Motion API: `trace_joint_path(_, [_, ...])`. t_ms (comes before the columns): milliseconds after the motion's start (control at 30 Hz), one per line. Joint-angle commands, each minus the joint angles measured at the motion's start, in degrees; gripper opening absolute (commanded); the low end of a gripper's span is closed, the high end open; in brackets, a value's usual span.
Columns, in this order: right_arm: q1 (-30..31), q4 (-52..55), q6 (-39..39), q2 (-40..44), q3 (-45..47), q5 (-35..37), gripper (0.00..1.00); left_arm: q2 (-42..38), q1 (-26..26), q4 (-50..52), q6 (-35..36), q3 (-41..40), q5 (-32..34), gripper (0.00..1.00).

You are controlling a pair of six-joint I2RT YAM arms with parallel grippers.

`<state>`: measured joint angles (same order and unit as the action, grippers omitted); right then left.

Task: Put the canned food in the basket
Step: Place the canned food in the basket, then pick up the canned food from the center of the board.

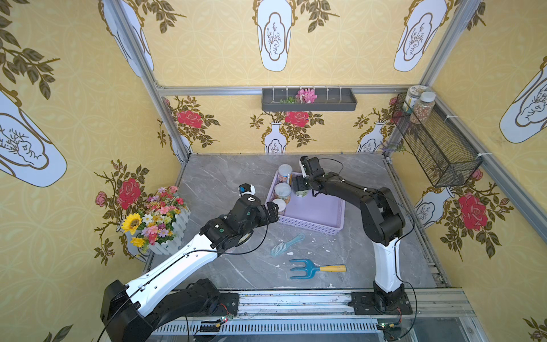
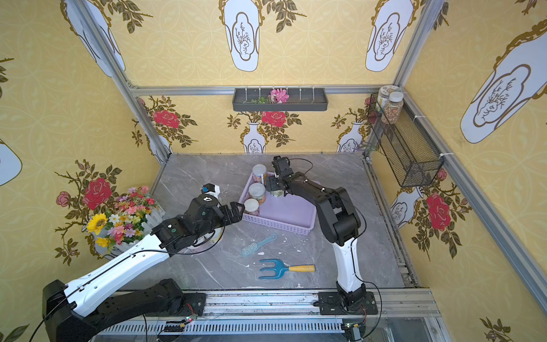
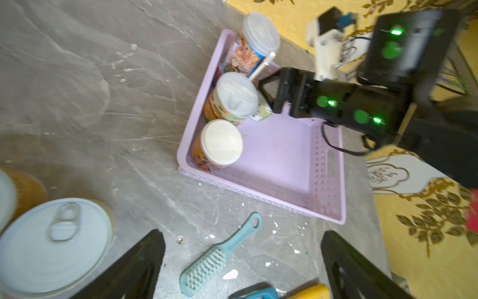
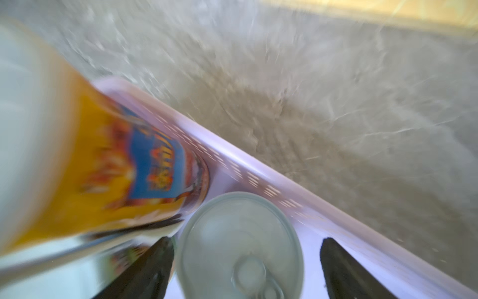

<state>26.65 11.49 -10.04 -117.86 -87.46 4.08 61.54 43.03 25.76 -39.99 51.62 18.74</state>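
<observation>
The robot's left gripper needs to next move to the pull-tab can nearest the teal brush and close around the can's upper sides (image 1: 245,238) (image 3: 62,244).
The lilac basket (image 1: 310,227) (image 3: 324,168) stands mid-table. Three cans line its left side: a tall one (image 1: 284,173), a middle one (image 1: 282,191) and a white-topped one (image 1: 279,204). A fourth, green-labelled can (image 3: 261,114) (image 4: 240,240) stands upright on the basket floor between the fingers of my right gripper (image 1: 300,186) (image 4: 245,242). That gripper is open, with a clear gap on one side of the can. My left gripper (image 1: 273,211) (image 3: 243,269) hangs open and empty by the basket's near left corner. A pull-tab can (image 3: 54,246) stands on the table under the left arm.
A teal brush (image 1: 285,245) and a blue garden fork (image 1: 313,269) lie in front of the basket. A flower box (image 1: 157,219) fills the left edge. A black wire basket (image 1: 435,142) with jars (image 1: 421,106) hangs on the right wall, and a dark trough (image 1: 309,102) on the back wall.
</observation>
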Motion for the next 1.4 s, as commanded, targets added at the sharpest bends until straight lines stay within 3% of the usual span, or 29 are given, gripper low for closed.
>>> trace_joint_path(0, [0.0, -3.3, 0.2, 4.5, 3.4, -2.0, 0.94, 3.0, 0.0, 8.2, 0.4, 2.7, 7.2, 1.0])
trace_joint_path(167, [0.4, -3.6, -0.5, 13.3, 10.7, -4.3, 0.96, 11.1, 0.0, 17.0, -0.6, 7.9, 10.7, 1.0])
trace_joint_path(333, [2.0, -2.4, -2.8, 22.4, 17.5, -6.8, 0.97, 13.2, 0.0, 17.5, -2.8, 7.7, 10.0, 1.0])
trace_joint_path(733, [15.7, 9.1, -5.8, 38.0, 24.4, -6.3, 0.97, 12.6, -3.4, 24.3, -9.8, 3.6, 7.6, 1.0])
trace_joint_path(933, [16.8, 10.9, -5.1, 42.0, 25.1, -16.4, 0.97, 9.9, -10.2, 20.5, -7.5, 0.3, 2.3, 1.0])
trace_joint_path(1167, [16.9, 12.9, -4.7, 44.1, 26.5, -16.0, 0.98, 12.4, -13.1, 19.5, -4.3, 1.1, 1.1, 1.0])
trace_joint_path(1367, [16.9, 12.4, -2.8, 46.4, 27.7, -23.0, 0.98, 14.4, -15.7, 18.0, -2.1, 0.5, 0.6, 1.0])
